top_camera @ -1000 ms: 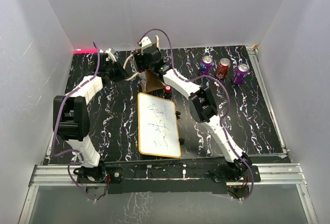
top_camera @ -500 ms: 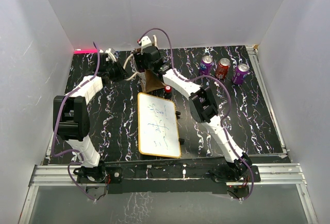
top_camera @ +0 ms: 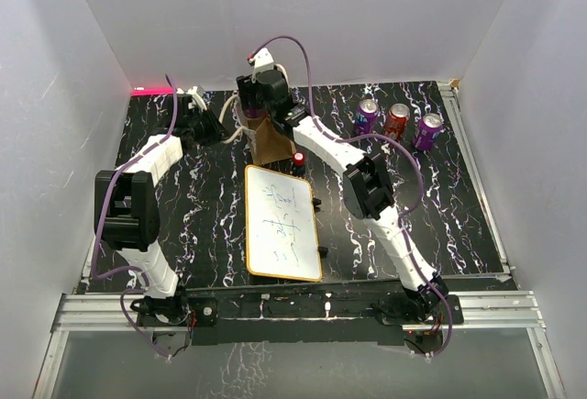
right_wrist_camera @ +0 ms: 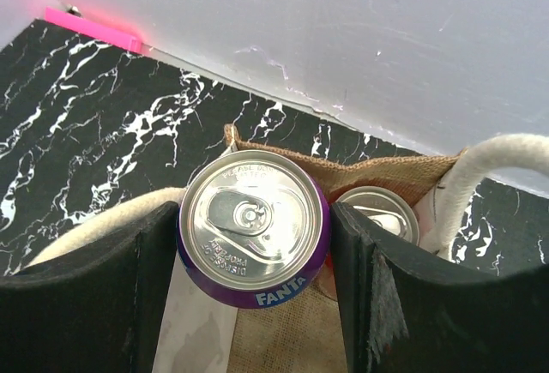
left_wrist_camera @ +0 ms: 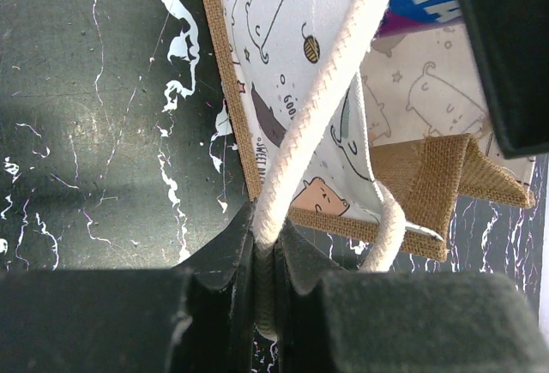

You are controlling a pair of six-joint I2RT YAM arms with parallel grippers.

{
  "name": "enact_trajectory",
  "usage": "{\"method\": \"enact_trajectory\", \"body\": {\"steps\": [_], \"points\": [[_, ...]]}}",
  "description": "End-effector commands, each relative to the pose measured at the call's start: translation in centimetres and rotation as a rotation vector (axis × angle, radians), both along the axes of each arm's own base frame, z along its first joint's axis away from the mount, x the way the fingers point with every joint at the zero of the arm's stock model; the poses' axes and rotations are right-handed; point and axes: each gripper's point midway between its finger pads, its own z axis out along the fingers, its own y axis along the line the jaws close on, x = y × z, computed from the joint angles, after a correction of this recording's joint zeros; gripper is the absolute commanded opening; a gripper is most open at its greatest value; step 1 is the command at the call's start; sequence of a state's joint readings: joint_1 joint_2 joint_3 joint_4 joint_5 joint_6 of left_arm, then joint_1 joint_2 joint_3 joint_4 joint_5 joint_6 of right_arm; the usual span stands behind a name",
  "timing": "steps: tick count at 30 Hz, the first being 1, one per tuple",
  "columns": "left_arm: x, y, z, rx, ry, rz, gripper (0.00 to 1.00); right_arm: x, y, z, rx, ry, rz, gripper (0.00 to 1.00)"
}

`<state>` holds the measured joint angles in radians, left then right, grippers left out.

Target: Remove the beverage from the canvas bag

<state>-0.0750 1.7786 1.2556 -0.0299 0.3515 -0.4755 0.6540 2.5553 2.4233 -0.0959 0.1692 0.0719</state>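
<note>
The robot's right gripper should set the purple Fanta can down just in front of the purple can nearest the bag (top_camera: pixel 360 155).
The tan canvas bag (top_camera: pixel 269 145) stands at the back centre of the table; its burlap rim (right_wrist_camera: pixel 343 170) and cartoon-print lining (left_wrist_camera: pixel 287 56) show in the wrist views. My left gripper (top_camera: pixel 223 132) is shut on a cream rope handle (left_wrist_camera: pixel 322 107), my fingers (left_wrist_camera: pixel 225 249) pinching it beside the bag's left side. My right gripper (top_camera: pixel 250 104) is over the bag's mouth, shut on a purple Fanta can (right_wrist_camera: pixel 253 236) that it holds upright above the rim. A second can (right_wrist_camera: pixel 376 212) stands inside the bag. The other handle (right_wrist_camera: pixel 476 171) loops at the right.
Three cans, two purple (top_camera: pixel 368 115) (top_camera: pixel 428 130) and one red (top_camera: pixel 396 121), stand at the back right. A whiteboard (top_camera: pixel 280 223) lies in front of the bag, with a small red-topped object (top_camera: pixel 298 158) beside it. Pink tape (top_camera: pixel 151 91) marks the back left corner. White walls enclose the table.
My right gripper has risen above the bag, lifting the purple can. The left gripper has held still on the handle.
</note>
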Motion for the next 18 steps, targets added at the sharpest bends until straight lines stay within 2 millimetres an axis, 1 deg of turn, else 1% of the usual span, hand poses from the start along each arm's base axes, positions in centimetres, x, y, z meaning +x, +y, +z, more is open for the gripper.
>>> {"method": "enact_trajectory", "body": {"steps": [1, 7, 12, 16, 18], "points": [[0.0, 0.0, 1.0, -0.003, -0.025, -0.009, 0.00, -2.1, -1.5, 17.8, 0.240, -0.293, -0.020, 0.08], [0.0, 0.0, 0.9, -0.007, -0.023, -0.011, 0.00, -3.6, -3.3, 22.2, 0.268, -0.334, -0.039, 0.08], [0.0, 0.1, 0.9, -0.002, -0.022, -0.009, 0.00, -5.4, -5.2, 25.3, 0.281, -0.343, -0.047, 0.08], [0.0, 0.2, 0.8, 0.007, -0.021, -0.007, 0.00, -7.3, -6.7, 25.8, 0.256, -0.312, -0.052, 0.08], [0.0, 0.2, 0.8, 0.007, -0.021, -0.006, 0.00, -8.6, -7.9, 25.3, 0.228, -0.293, -0.056, 0.08]]}}
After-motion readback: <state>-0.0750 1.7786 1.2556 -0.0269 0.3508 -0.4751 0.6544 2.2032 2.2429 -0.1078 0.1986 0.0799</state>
